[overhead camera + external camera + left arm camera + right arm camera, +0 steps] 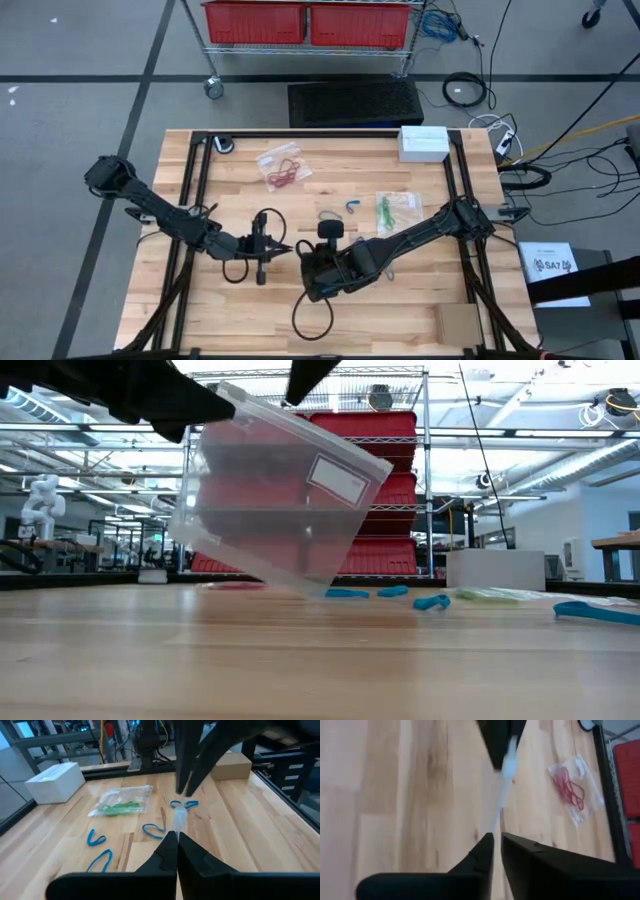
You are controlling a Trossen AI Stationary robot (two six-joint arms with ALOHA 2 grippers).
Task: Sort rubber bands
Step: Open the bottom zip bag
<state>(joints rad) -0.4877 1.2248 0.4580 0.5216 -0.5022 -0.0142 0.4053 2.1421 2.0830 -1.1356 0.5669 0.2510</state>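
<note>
The clear plastic bag slants from the robot's left gripper and its loose top corner sags, so the right gripper needs to open and grab the bag's edge [362,452] near that corner.
A clear plastic bag [280,500] hangs tilted between my two grippers over the middle of the table, one lower corner [315,590] close to the wood. My left gripper [285,247] is shut on its upper edge and my right gripper is opening there. Blue rubber bands [152,830] lie loose on the table beyond the bag, with others [355,207] near the green ones. Green bands sit in a second clear bag [120,802], and red bands in a third clear bag [283,168]. My left gripper pinches the clear bag's top edge [176,827] between both fingers, coming level from the table's left. The bag is lifted and hangs below, tilted. My right gripper is opening at the same edge farther along [495,827], reaching from the table's right, and the film hangs slack from my left gripper alone.
A white box [424,142] sits at the far right of the table and a cardboard piece [458,322] at the near right. A black round object [225,145] lies near the far left corner. Black frame rails [190,190] run along both sides.
</note>
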